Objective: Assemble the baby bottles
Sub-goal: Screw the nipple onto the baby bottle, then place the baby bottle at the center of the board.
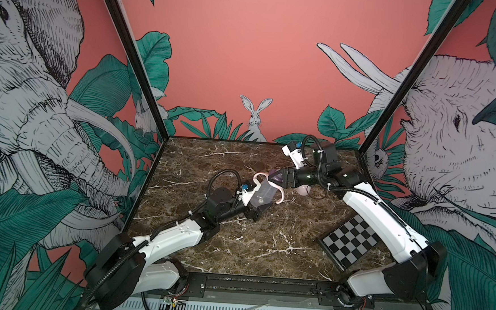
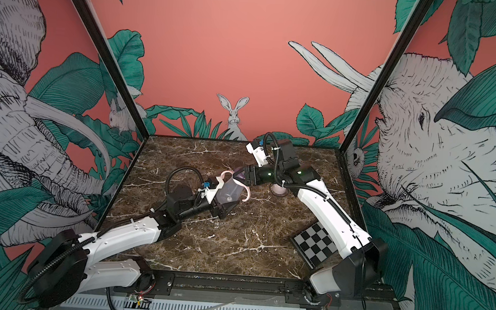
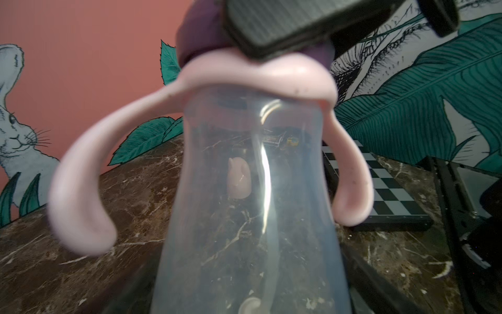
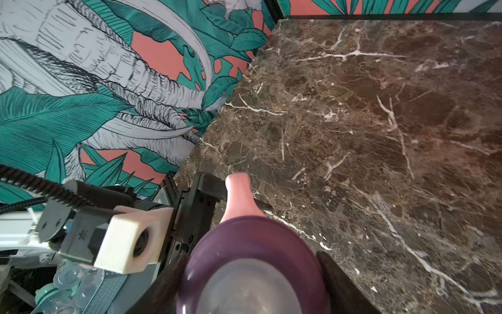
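Next, my right gripper lets go of the ringed bottle on the marble [image 1: 270, 207] between my left gripper and the pink eared cap. The bottle is still tilted above the table.
The frosted clear bottle body [image 1: 265, 189] [image 2: 230, 190] lies tilted above the marble table, its base end between the fingers of my left gripper [image 1: 263, 202]. How those jaws stand on it does not show. The pale pink two-handled ring [image 3: 258, 78] sits on the bottle's neck. The purple collar [image 1: 276, 176] [image 4: 252, 244] is on top of the ring, and my right gripper [image 4: 251, 274] is shut on it from both sides. A straw [image 3: 267, 190] hangs inside the body. The pink eared cap [image 1: 302, 190] [image 2: 278, 190] stands on the table under my right arm.
A checkerboard [image 1: 350, 241] [image 3: 385, 187] lies at the front right of the table, beside my right arm. Patterned walls close in the table on the left, back and right. A black rail runs along the front edge.
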`<action>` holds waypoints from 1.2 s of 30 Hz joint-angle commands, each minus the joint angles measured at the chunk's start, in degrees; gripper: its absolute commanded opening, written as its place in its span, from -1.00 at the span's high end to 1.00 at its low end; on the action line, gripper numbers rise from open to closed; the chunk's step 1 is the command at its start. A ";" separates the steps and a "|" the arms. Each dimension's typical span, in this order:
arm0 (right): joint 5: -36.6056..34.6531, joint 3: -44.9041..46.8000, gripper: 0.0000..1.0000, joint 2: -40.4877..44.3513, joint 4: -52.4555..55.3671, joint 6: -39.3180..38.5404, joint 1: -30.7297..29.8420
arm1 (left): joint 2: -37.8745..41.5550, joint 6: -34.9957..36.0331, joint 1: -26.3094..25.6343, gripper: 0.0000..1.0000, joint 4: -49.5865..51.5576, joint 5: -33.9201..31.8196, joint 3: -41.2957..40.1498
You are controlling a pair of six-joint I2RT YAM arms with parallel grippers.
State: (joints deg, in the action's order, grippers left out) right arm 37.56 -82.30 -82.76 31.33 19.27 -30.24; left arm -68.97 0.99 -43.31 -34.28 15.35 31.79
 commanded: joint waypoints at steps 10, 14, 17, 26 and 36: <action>-15.29 -2.99 0.05 -2.61 3.46 -5.86 -1.15 | 0.44 -0.37 0.04 -0.99 -0.98 -5.01 -3.40; -20.98 -4.15 0.04 -4.98 5.04 -8.29 -2.93 | 3.43 -0.22 0.42 -0.99 2.05 -7.33 -4.80; -24.88 -2.20 0.04 -5.93 2.49 -9.42 -4.61 | 6.39 0.26 0.55 -0.99 4.80 -9.02 -5.65; -32.84 4.27 0.05 -8.55 -7.33 -10.13 -7.56 | 12.91 0.94 0.79 -0.99 11.29 -11.78 -7.43; -40.06 13.68 0.05 -9.64 -18.08 -11.33 -10.66 | 14.74 1.25 0.77 -0.99 13.10 -13.00 -7.89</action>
State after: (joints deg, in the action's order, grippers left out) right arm 1.08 -70.67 -94.21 20.14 8.51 -40.23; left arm -55.20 1.98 -42.92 -22.04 3.11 24.40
